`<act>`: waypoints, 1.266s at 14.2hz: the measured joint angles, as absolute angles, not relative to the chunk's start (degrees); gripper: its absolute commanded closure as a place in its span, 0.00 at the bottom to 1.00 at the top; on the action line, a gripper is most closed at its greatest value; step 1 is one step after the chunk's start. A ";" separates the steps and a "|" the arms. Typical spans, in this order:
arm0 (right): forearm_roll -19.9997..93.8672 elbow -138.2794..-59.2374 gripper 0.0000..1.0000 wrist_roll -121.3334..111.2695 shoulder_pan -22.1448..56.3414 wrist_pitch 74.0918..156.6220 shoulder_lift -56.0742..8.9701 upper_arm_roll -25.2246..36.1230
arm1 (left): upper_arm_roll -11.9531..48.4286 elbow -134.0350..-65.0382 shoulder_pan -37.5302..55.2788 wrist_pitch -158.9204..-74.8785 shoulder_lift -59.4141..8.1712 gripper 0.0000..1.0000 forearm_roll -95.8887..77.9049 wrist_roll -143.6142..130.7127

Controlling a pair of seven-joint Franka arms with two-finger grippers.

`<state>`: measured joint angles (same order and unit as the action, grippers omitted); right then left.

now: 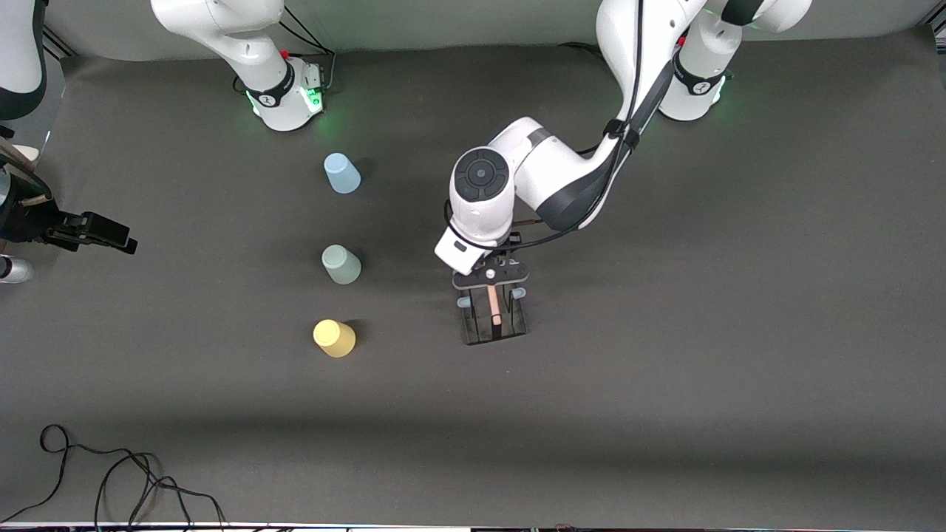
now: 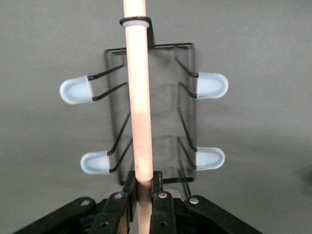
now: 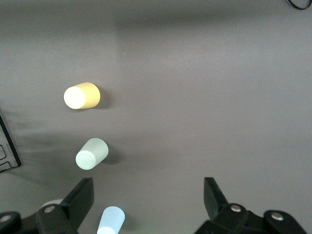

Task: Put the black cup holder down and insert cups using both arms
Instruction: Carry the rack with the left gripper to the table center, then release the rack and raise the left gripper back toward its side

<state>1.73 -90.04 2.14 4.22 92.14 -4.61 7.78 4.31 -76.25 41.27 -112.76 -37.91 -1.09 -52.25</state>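
I will use my left gripper to set the black cup holder down on the table (image 1: pixel 481 312) (image 2: pixel 165 114) facing the grey-green and yellow cups.
The black cup holder (image 1: pixel 494 319) is at the table's middle; I cannot tell whether its base touches the table. My left gripper (image 1: pixel 491 275) is shut on one end of its light wooden handle (image 2: pixel 138 97). Four prongs with pale blue tips (image 2: pixel 212 85) show in the left wrist view, where the left gripper (image 2: pixel 143 183) clamps the rod. Three cups stand upside down in a row toward the right arm's end: light blue (image 1: pixel 341 173), grey-green (image 1: pixel 341 264), yellow (image 1: pixel 334 338). My right gripper (image 1: pixel 111 233) is open and empty, high over the table's edge at the right arm's end.
The right wrist view looks down between the open right gripper (image 3: pixel 148 187) on the yellow cup (image 3: pixel 81 95), grey-green cup (image 3: pixel 91 153) and blue cup (image 3: pixel 110 221). Black cables (image 1: pixel 111 480) lie at the near edge toward the right arm's end.
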 measured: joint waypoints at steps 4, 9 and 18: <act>1.73 -90.04 0.00 2.14 4.22 92.14 -4.61 7.78 | 4.98 -75.91 41.19 -113.40 -38.22 1.00 -1.09 -51.60; 1.73 -90.04 0.00 2.14 4.22 92.14 -4.61 7.78 | 6.16 -75.91 41.19 -114.90 -38.47 1.00 -1.09 -50.14; 1.73 -90.04 0.00 2.14 4.22 92.13 -4.61 7.78 | 5.98 -73.42 40.07 -114.01 -38.34 0.00 -3.11 -54.74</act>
<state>1.73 -90.04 2.14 4.22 92.13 -4.61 7.78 5.98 -73.42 40.07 -114.01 -38.34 -3.11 -54.74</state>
